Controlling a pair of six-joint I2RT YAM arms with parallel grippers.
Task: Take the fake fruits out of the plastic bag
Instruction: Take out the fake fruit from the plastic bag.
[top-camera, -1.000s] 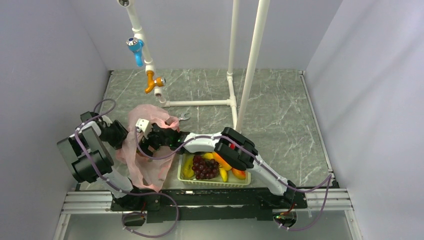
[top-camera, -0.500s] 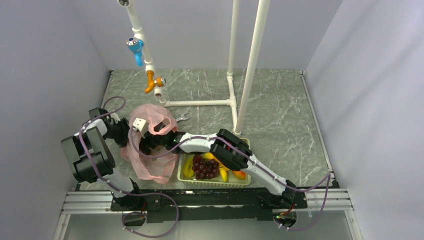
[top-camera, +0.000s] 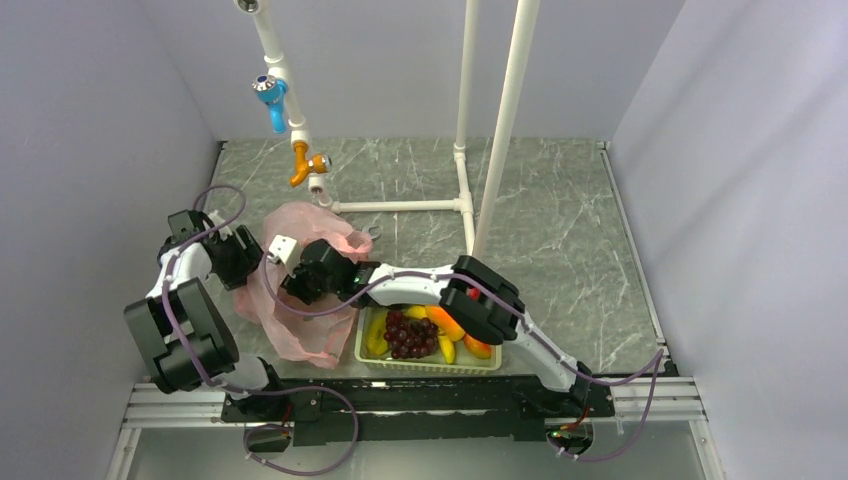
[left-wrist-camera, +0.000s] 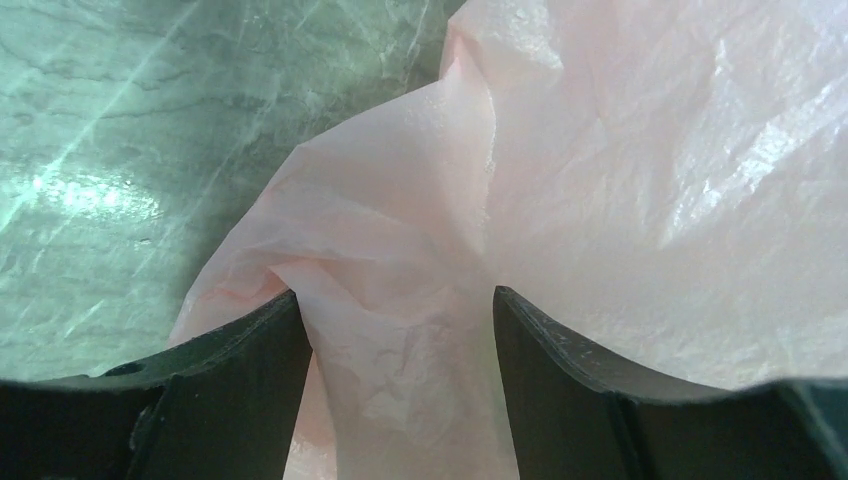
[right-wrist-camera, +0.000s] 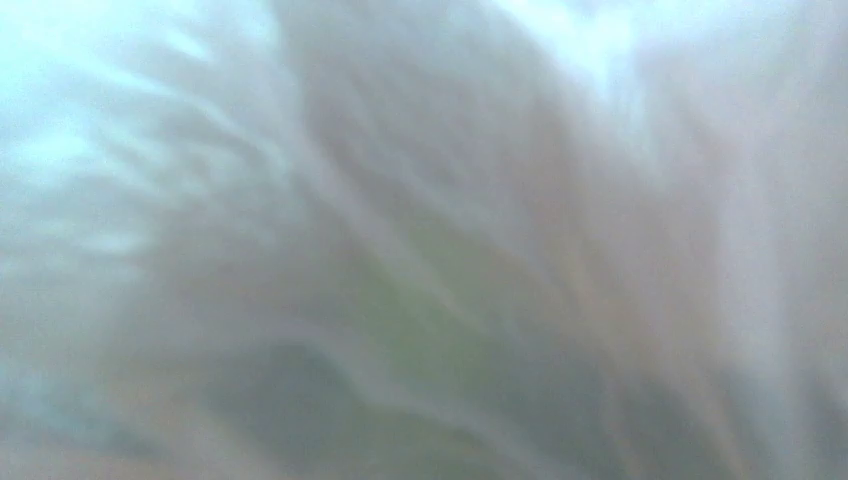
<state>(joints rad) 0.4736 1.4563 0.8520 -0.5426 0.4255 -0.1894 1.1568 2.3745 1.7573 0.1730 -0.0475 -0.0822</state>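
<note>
Next, I let go of the green fruit with my right gripper at the back edge of the purple grape bunch (top-camera: 413, 303) in the basket.
The pink plastic bag (top-camera: 300, 338) lies crumpled at the table's left, beside the pale green basket (top-camera: 430, 366). My left gripper (top-camera: 250, 268) is at the bag's left edge. In the left wrist view its fingers (left-wrist-camera: 393, 295) stand apart, with a loose fold of the bag (left-wrist-camera: 620, 180) between them. My right gripper (top-camera: 298, 285) reaches into the bag's mouth, its fingers hidden by plastic. The right wrist view shows blurred pink film (right-wrist-camera: 420, 240) with a green patch showing through. In the basket lie fake fruits: a purple grape bunch (top-camera: 408, 333), a yellow piece (top-camera: 377, 335) and an orange one (top-camera: 445, 322).
A white pipe frame (top-camera: 465, 205) stands behind the basket. A tap with an orange spout (top-camera: 305, 165) and a blue fitting (top-camera: 270, 95) hangs over the back left. A small metal wrench (top-camera: 366, 234) lies by the bag. Grey walls close in on both sides.
My left arm has risen a little, and the bag's left side stayed about where it was. The right wrist has stayed in the bag's mouth, shifting slightly.
</note>
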